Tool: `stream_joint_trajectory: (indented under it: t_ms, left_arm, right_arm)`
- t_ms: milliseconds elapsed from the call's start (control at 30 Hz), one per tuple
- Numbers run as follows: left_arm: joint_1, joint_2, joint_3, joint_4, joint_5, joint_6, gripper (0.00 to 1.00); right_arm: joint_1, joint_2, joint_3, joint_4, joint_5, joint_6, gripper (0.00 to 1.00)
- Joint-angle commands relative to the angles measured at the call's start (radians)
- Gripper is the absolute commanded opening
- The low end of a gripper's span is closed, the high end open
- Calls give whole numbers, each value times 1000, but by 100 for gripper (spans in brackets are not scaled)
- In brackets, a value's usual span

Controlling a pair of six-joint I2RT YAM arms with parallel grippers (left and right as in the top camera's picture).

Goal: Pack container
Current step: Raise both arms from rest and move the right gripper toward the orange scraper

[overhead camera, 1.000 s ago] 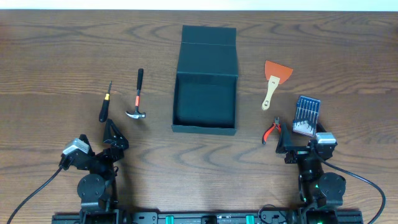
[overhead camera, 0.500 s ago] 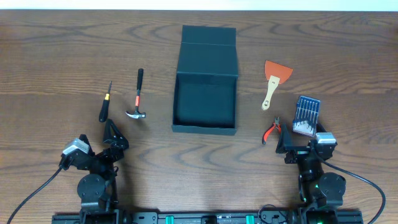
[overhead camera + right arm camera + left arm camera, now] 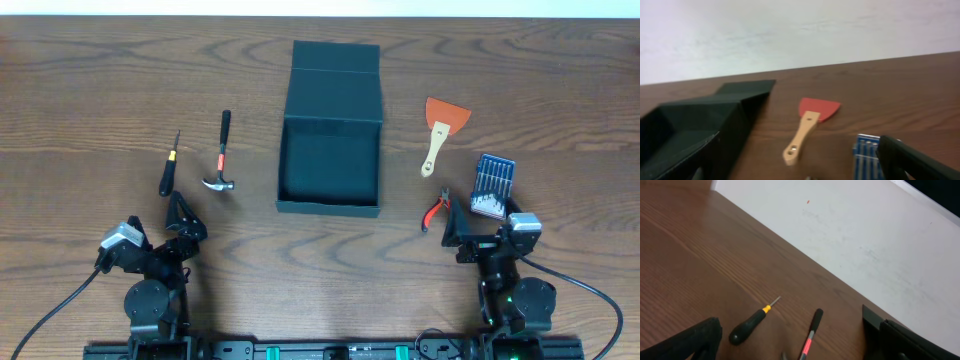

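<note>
The red scraper is next for my right gripper, which should go to it and close on the middle of its wooden handle [image 3: 435, 147] [image 3: 802, 133].
The container [image 3: 330, 192] is a dark teal-black box at the table's middle, open, with its flap lid [image 3: 334, 82] laid back away from me. A hammer [image 3: 220, 157] and a black-handled screwdriver [image 3: 168, 170] lie to its left. On its right are a red scraper with a wooden handle [image 3: 441, 131], a blue case of small drivers [image 3: 493, 185] and red pliers [image 3: 436, 210]. My left gripper [image 3: 182, 216] hangs open just short of the screwdriver [image 3: 750, 328] and hammer handle [image 3: 813, 329]. My right gripper [image 3: 476, 232] is open beside the pliers, with the scraper [image 3: 809, 126] and blue case [image 3: 866, 155] ahead of it.
The wooden table [image 3: 90, 90] ends at a white wall along the far side [image 3: 850, 235]. The container's wall [image 3: 695, 131] fills the left of the right wrist view, and its corner [image 3: 872, 320] shows at the right of the left wrist view.
</note>
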Motion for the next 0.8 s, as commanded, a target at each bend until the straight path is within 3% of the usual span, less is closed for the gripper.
stream_joint_trajectory:
  t_ms: [0,267,433,600,767]
  left_arm:
    - [-4,-5,-20,-37,-5,18,99]
    - [-4,-5,-19,-37,-5,3,99]
    - [-3,-5,-19,-32,-8,2,99]
    - [-3,-5,-19,-32,65,2,99]
    - [-3,-5,-19,-32,150,2,98]
  right_arm:
    - [-8,-7,-2,19,-100,89,99]
    - [-8,13,51,76,-233,108,99]
    - [-8,160,200,43,-213,36,99]
    - [-8,498,573,-232,-185,-22,99]
    - [-8,852,1043,-631,-212,-130,99]
